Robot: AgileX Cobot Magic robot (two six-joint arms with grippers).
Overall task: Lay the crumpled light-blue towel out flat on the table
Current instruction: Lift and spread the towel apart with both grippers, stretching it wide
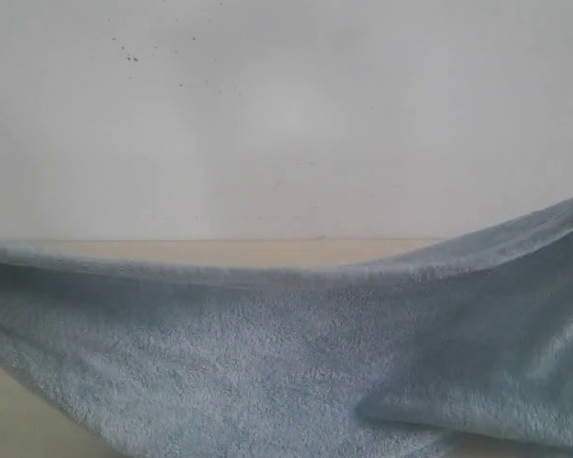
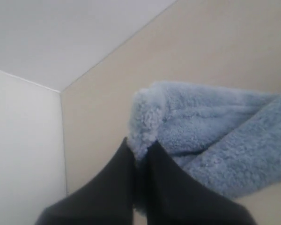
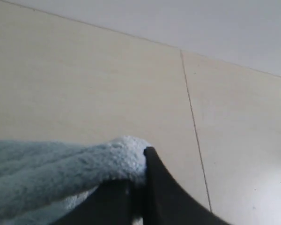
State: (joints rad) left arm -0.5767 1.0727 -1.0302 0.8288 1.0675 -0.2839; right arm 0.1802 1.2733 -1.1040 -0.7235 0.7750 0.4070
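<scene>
The light-blue towel's corner, now held over the table, will be let go by my right gripper on the beige table (image 1: 501,275) near the foot of the white wall.
The light-blue towel (image 1: 286,372) hangs stretched across the exterior view, its upper edge sagging in the middle and rising toward the right. Both arms are out of that view. In the left wrist view my left gripper (image 2: 141,149) is shut on a bunched corner of the towel (image 2: 201,140), held over the beige table (image 2: 215,47). In the right wrist view my right gripper (image 3: 139,173) is shut on another bunched edge of the towel (image 3: 61,173) above the table (image 3: 93,84). The white tag is hidden.
A white speckled wall (image 1: 286,114) rises behind the table's far edge (image 1: 248,250). A white side panel (image 2: 23,150) and wall (image 2: 61,33) meet at the table's corner in the left wrist view. A seam (image 3: 193,122) runs across the tabletop.
</scene>
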